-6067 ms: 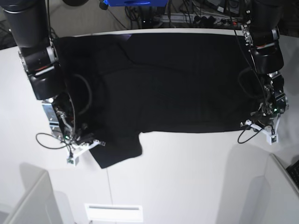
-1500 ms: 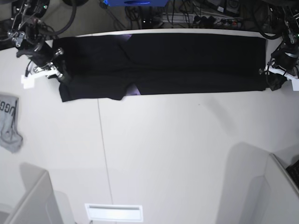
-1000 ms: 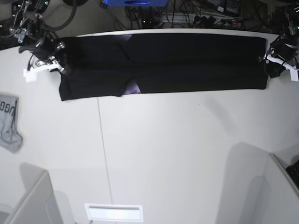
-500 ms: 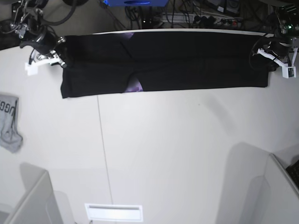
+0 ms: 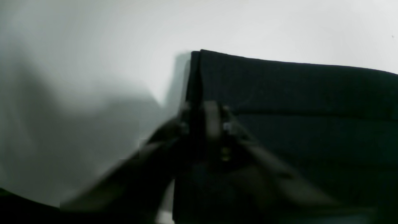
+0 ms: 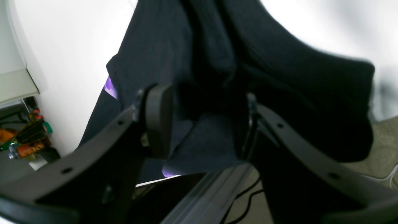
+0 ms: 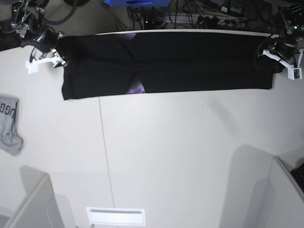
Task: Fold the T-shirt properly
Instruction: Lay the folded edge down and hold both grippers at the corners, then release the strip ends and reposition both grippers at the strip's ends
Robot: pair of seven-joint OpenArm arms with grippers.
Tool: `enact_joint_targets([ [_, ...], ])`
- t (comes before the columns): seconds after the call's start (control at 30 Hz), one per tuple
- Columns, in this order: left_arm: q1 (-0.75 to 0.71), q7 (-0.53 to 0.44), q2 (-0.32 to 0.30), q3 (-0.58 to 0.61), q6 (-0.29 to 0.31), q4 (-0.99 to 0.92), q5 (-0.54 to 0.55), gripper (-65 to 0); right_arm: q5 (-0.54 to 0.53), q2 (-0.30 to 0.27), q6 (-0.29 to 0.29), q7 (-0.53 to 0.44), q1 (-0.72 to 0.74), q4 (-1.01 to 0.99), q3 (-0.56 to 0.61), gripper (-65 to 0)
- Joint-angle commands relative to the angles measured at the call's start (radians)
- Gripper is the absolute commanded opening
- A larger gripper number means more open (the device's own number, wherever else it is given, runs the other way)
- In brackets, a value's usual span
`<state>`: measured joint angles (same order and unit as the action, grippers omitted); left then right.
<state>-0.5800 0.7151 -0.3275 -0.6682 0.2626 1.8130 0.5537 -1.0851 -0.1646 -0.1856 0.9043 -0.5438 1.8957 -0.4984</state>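
Note:
The black T-shirt hangs over the table's edge nearest the robot, so both of the robot's grippers should pull the T-shirt outward onto the table before the left gripper takes the T-shirt's end (image 7: 262,78) to fold.
The black T-shirt (image 7: 190,61) lies folded into a long band along the table's far edge, and a purple bit of print (image 7: 137,88) peeks out at its near edge. My right gripper (image 7: 58,56) is at the band's left end. In the right wrist view its jaws (image 6: 203,124) stand open, with loose black cloth (image 6: 279,77) hanging between them. My left gripper (image 7: 277,61) is at the band's right end. The left wrist view is blurred: the fingertips (image 5: 200,123) sit close together at the folded corner (image 5: 295,93), and I cannot make out whether they pinch it.
A small grey garment with lettering (image 7: 9,123) lies at the white table's (image 7: 166,156) left edge. Cables and equipment (image 7: 190,16) crowd the space behind the far edge. Grey panels stand at the near left (image 7: 28,204) and near right (image 7: 285,190) corners.
Over the last six seconds both arms folded the spread shirt over into a band at the far edge, and more of the purple print came into view. Since half a second ago little has shifted.

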Motion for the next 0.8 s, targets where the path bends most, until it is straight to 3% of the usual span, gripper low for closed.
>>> enact_joint_targets([
  [0.0, -0.004, -0.022, -0.019, -0.026, -0.003, 0.023, 0.006, -45.4, -0.011, -0.014, 0.005, -0.026, -0.002, 0.020, -0.016, -38.9],
  [0.17, -0.002, -0.022, -0.009, -0.077, -0.003, 0.092, 0.009, -28.0, -0.011, -0.022, 0.008, -0.063, 0.004, 0.071, -0.013, -45.2],
  [0.27, -0.002, -0.022, 0.017, -0.074, -0.003, 0.130, 0.009, -25.3, -0.011, -0.020, 0.013, -0.063, 0.021, 0.100, 0.005, -51.6],
  [0.3, 0.004, -0.022, 0.023, -0.069, -0.003, 0.132, 0.009, -27.0, -0.011, -0.023, 0.022, -0.063, 0.031, 0.101, 0.030, -55.5],
  [0.37, 0.028, -0.022, 0.047, -0.058, -0.003, 0.116, 0.004, -37.0, -0.011, -0.043, 0.061, -0.063, 0.044, 0.090, 0.082, -65.0],
  [0.47, 0.038, -0.022, 0.075, -0.038, -0.003, 0.084, 0.001, -65.0, -0.013, -0.046, 0.080, -0.064, 0.072, 0.040, 0.143, -65.0],
  [0.77, 0.079, -0.027, 0.077, 0.003, -0.004, -0.100, 0.001, -65.0, 0.016, -0.053, 0.080, -0.073, 0.097, -0.140, 0.171, -65.0],
])
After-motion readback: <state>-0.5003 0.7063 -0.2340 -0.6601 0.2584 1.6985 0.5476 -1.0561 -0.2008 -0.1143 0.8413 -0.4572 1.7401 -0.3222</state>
